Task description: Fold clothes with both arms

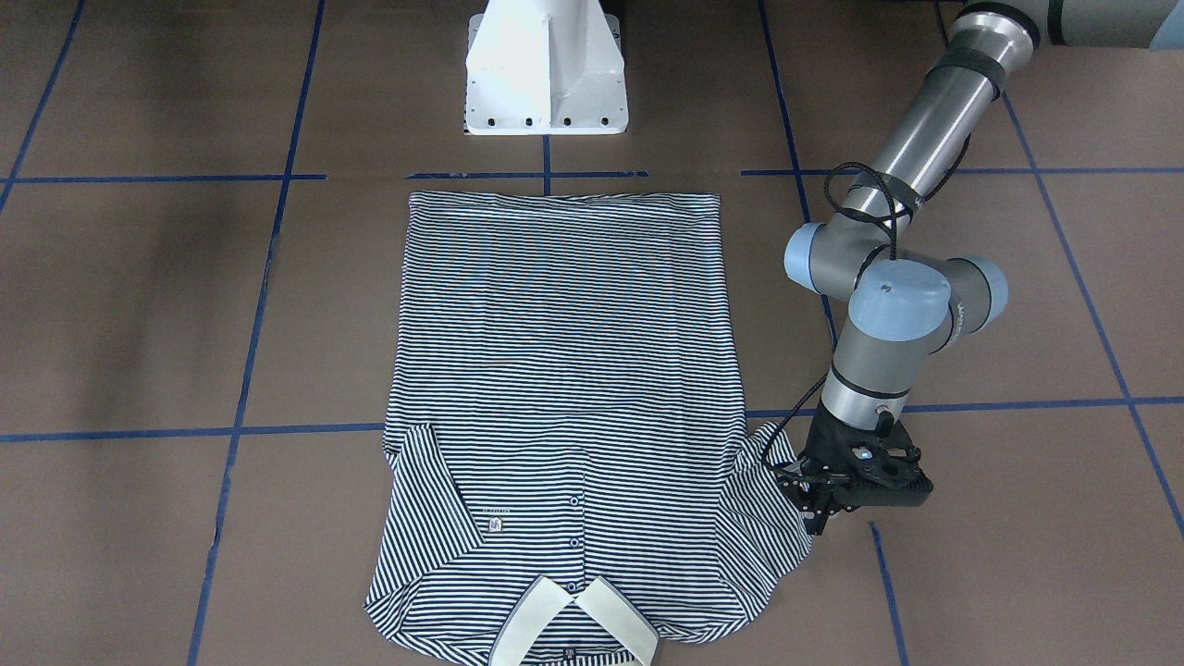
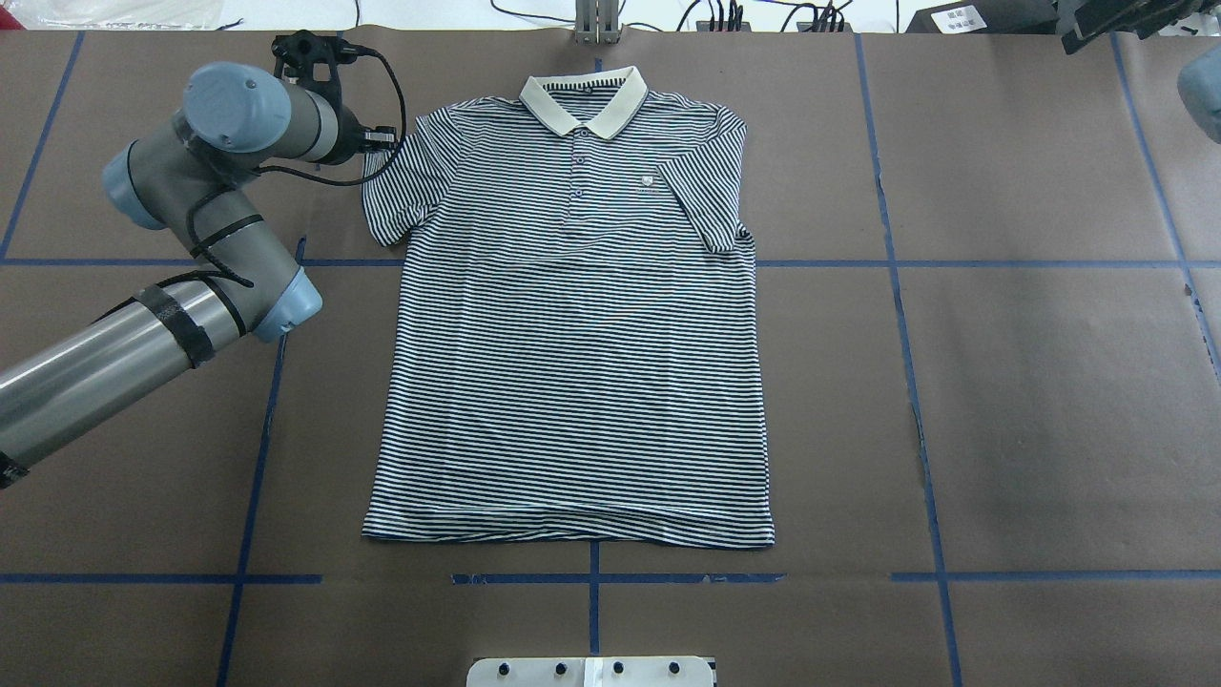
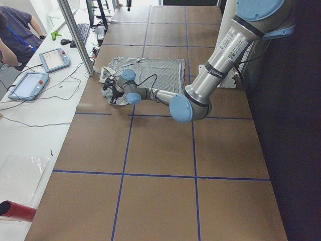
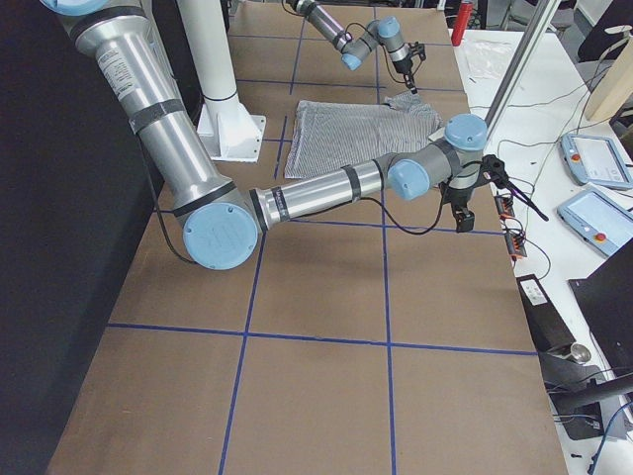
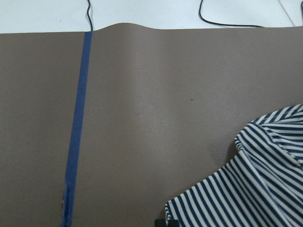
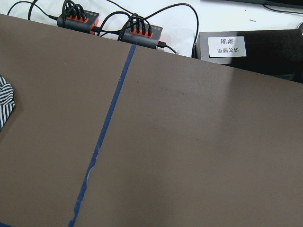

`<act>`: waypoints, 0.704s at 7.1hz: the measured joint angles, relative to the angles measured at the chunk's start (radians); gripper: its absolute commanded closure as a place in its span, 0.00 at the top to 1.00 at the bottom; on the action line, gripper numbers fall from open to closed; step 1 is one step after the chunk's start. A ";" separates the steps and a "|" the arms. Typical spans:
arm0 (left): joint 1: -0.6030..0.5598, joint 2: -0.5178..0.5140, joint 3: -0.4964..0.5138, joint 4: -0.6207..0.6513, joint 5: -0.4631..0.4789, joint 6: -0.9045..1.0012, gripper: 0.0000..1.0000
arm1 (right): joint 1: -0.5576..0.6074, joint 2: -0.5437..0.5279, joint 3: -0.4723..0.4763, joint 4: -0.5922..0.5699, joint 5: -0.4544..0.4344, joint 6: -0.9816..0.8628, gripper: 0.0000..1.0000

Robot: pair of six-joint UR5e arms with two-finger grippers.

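Observation:
My left gripper will release the sleeve's outer edge on the shirt's front, between the buttons [image 1: 666, 516] and that sleeve's armhole.
The striped polo shirt [image 2: 572, 334] lies flat and face up on the brown table, its cream collar [image 2: 584, 100] at the far edge. My left gripper [image 2: 382, 138] sits at the outer edge of the sleeve [image 1: 768, 499] on my left and is shut on that sleeve. In the left wrist view the sleeve [image 5: 246, 189] humps up just above one black fingertip [image 5: 163, 221]. My right gripper [image 4: 463, 213] hangs over bare table near the far edge, well clear of the shirt [image 4: 356, 129]. I cannot tell whether it is open or shut.
The white pedestal base [image 1: 546, 74] stands at the near side of the table. Blue tape lines [image 2: 906, 286] cross the brown cover. Beyond the far edge are power strips [image 6: 78, 21], teach pendants [image 3: 54, 59], a metal post [image 3: 75, 35] and a person [image 3: 15, 35].

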 measured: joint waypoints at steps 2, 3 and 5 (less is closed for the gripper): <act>0.018 -0.099 -0.047 0.217 0.003 -0.057 0.00 | 0.000 -0.001 0.002 0.000 0.000 0.002 1.00; 0.042 -0.148 -0.034 0.272 0.007 -0.101 0.00 | 0.000 -0.001 0.002 0.000 0.000 0.004 1.00; 0.080 -0.225 0.045 0.301 0.021 -0.175 0.00 | -0.001 0.000 0.004 0.000 -0.001 0.008 1.00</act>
